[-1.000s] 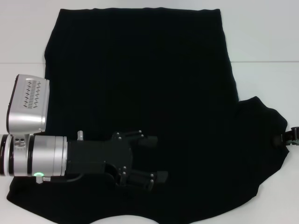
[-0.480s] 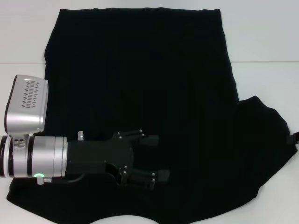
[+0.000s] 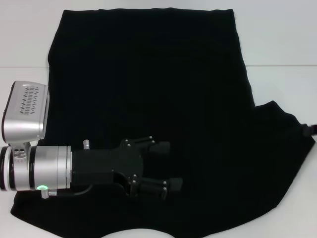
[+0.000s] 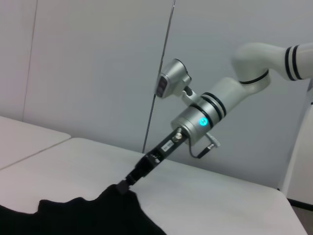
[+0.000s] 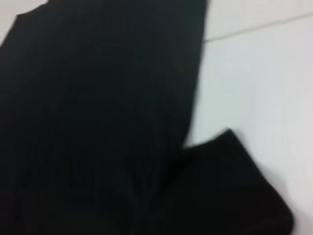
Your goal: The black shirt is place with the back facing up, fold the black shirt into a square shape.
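Observation:
I will release the tip of the outstretched sleeve from my right gripper onto the black shirt's body, just inward of that sleeve's armpit (image 3: 219, 127).
The black shirt (image 3: 148, 84) lies spread flat over the white table, its right sleeve stretched out to the right. My left gripper (image 3: 167, 165) hovers open over the shirt's near left part, with nothing between its fingers. At the head view's right edge only a bit of my right gripper (image 3: 312, 130) shows, at the sleeve's tip. The left wrist view shows the right gripper (image 4: 122, 186) shut on that sleeve tip of the shirt (image 4: 88, 215), lifting it slightly off the table. The right wrist view is filled by the shirt (image 5: 98, 122).
The white table (image 3: 282, 39) shows bare around the shirt, with a seam line running across it. A pale wall stands behind the table (image 4: 205, 200) in the left wrist view.
The right gripper has drawn the sleeve tip farther right and a little away from me, almost out of the head view. The left arm has drifted slightly nearer and to the right.

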